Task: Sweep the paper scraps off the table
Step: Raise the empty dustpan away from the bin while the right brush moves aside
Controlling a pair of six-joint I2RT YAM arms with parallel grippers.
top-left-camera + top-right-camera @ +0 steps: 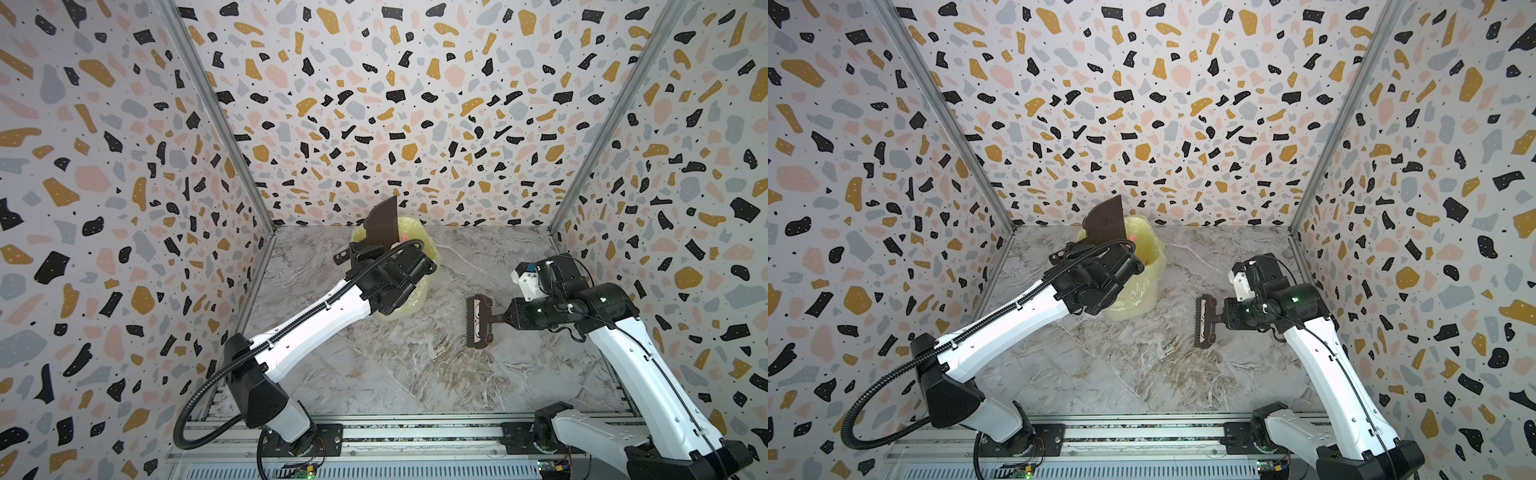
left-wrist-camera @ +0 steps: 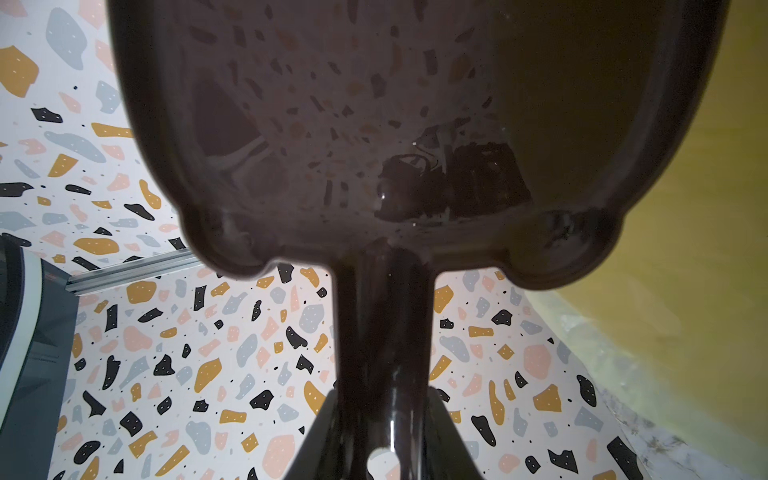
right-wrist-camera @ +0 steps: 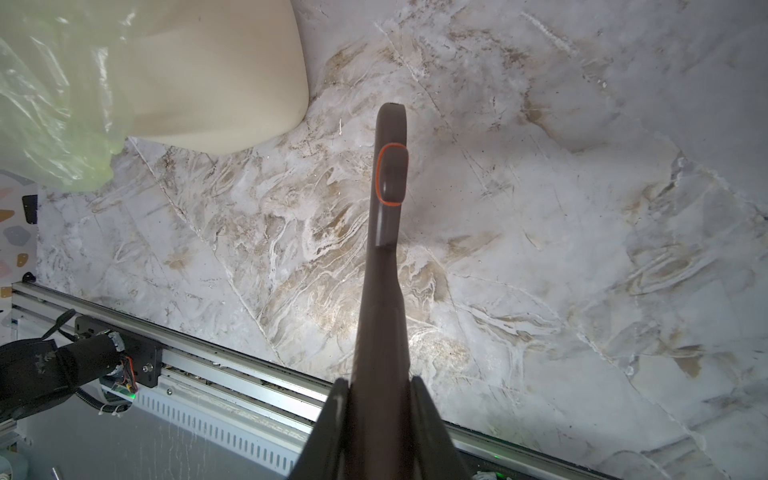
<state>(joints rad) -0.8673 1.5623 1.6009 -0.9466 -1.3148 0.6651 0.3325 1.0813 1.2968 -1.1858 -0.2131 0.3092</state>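
Next, my right gripper puts the brown brush down on the open table (image 3: 520, 188) between the bin and the terrazzo-patterned side.
My left gripper (image 1: 360, 252) (image 2: 382, 395) is shut on the handle of a dark brown dustpan (image 1: 384, 224) (image 1: 1106, 222) (image 2: 374, 124). The pan is tipped up steeply over the mouth of a cream bin (image 1: 409, 301) (image 1: 1138, 291) (image 3: 216, 83) lined with yellow plastic. One pink paper scrap (image 1: 403, 237) (image 1: 1133, 237) shows inside the bin's mouth; no scraps show on the table (image 1: 415, 374) (image 1: 1142, 374) (image 3: 540, 208). My right gripper (image 1: 505, 318) (image 1: 1223, 318) (image 3: 378, 380) is shut on the handle of a brown brush (image 1: 478, 320) (image 1: 1204, 322) (image 3: 388, 187), right of the bin, bristles facing left.
Terrazzo-patterned walls close the table in on three sides. An aluminium rail (image 1: 415, 432) (image 3: 208, 353) carrying both arm bases runs along the front edge. The left forearm (image 1: 316, 324) crosses in front of the bin.
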